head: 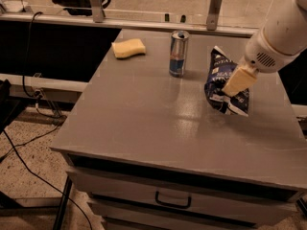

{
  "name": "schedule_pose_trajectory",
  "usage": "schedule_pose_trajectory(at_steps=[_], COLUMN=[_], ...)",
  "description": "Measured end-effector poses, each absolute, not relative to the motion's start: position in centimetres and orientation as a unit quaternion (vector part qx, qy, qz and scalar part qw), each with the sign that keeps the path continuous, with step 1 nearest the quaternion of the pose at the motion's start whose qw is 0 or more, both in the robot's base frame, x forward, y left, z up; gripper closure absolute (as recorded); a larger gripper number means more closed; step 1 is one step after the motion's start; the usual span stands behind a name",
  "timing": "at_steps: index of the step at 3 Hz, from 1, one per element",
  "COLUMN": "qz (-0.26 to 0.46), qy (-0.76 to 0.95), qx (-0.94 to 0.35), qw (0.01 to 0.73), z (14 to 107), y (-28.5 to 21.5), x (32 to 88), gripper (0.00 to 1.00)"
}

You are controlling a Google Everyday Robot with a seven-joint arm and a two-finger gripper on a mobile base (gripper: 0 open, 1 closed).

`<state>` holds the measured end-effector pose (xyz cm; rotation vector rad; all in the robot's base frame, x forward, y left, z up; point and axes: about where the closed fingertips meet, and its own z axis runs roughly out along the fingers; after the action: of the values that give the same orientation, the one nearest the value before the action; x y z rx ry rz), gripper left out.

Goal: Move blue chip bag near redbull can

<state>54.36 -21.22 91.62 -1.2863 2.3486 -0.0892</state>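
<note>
The robot's gripper should release the blue chip bag on the grey table [213, 70] beside the redbull can, opposite the yellow sponge.
The blue chip bag [218, 83] is dark navy with white lettering and stands tilted on the right part of the grey table [144, 119]. My gripper [237, 82] comes in from the upper right and is shut on the bag's right side, its cream fingers [240, 80] over the middle of the bag. The redbull can [178, 53] stands upright to the left of the bag, a short gap away.
A yellow sponge [128, 48] lies at the table's back left. A glass panel with metal posts [215, 6] runs along the back edge. A drawer with a handle [172, 201] is under the front edge. Cables [29, 143] hang at the left.
</note>
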Motion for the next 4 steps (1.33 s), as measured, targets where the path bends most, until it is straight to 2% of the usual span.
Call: schedule_pose_trajectory(at_steps=[3, 4], qz=[-0.037, -0.036], qy=[0.883, 0.882], qx=[-0.405, -0.405], qw=[0.237, 0.237], z=[91.7, 91.7], y=[-20.5, -20.4], x=[61.1, 61.0], gripper=[1.0, 0.82])
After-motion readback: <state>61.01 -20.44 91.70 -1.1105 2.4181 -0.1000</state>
